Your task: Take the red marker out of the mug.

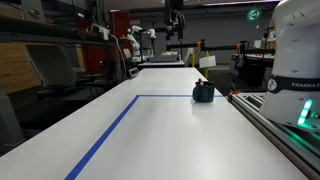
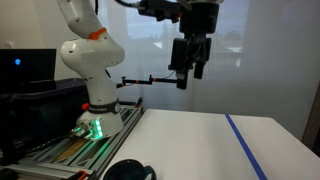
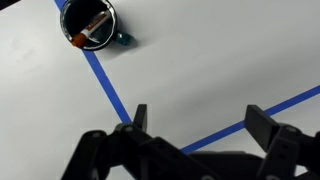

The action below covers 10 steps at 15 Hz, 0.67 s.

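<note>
Next, I move my gripper to the red marker's upper end point(image 1: 199, 83) point(image 3: 79, 40), where it rests on the mug's rim, and close it there.
The mug point(image 3: 90, 24) is a small dark teal cup at the top left of the wrist view, with the red marker point(image 3: 92, 26) lying slanted inside it. In an exterior view the mug point(image 1: 203, 92) stands on the white table beside the blue tape line. My gripper point(image 3: 200, 120) is open and empty, high above the table and well apart from the mug. In an exterior view the gripper point(image 2: 188, 72) hangs in the air, fingers pointing down. The mug is at the bottom edge there.
Blue tape lines point(image 3: 105, 85) cross the white table point(image 1: 150, 130). The robot base point(image 2: 95, 100) stands on a rail at the table's side point(image 1: 290, 120). The dark round mug point(image 2: 130, 171) sits at the bottom edge. Shelves and equipment fill the background.
</note>
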Each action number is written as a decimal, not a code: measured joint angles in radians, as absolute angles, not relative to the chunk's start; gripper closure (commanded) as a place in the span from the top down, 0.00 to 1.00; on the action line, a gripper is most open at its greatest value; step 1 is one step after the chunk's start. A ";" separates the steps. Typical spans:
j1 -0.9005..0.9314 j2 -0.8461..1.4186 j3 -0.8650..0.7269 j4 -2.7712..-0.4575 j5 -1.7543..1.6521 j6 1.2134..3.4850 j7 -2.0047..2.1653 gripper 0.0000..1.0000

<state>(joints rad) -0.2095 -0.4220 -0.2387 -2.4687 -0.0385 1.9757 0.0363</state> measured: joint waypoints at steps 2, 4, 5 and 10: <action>-0.219 -0.374 -0.269 -2.511 -0.019 2.024 0.035 1.00; -0.234 -0.326 -0.284 -2.541 -0.014 2.075 0.035 1.00; -0.242 -0.303 -0.288 -2.553 -0.014 2.097 0.036 1.00; -0.284 -0.202 -0.299 -2.584 -0.018 2.173 0.038 1.00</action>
<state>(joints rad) -0.2836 -0.2023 -0.2991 -2.5838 -0.0177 2.1732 0.0382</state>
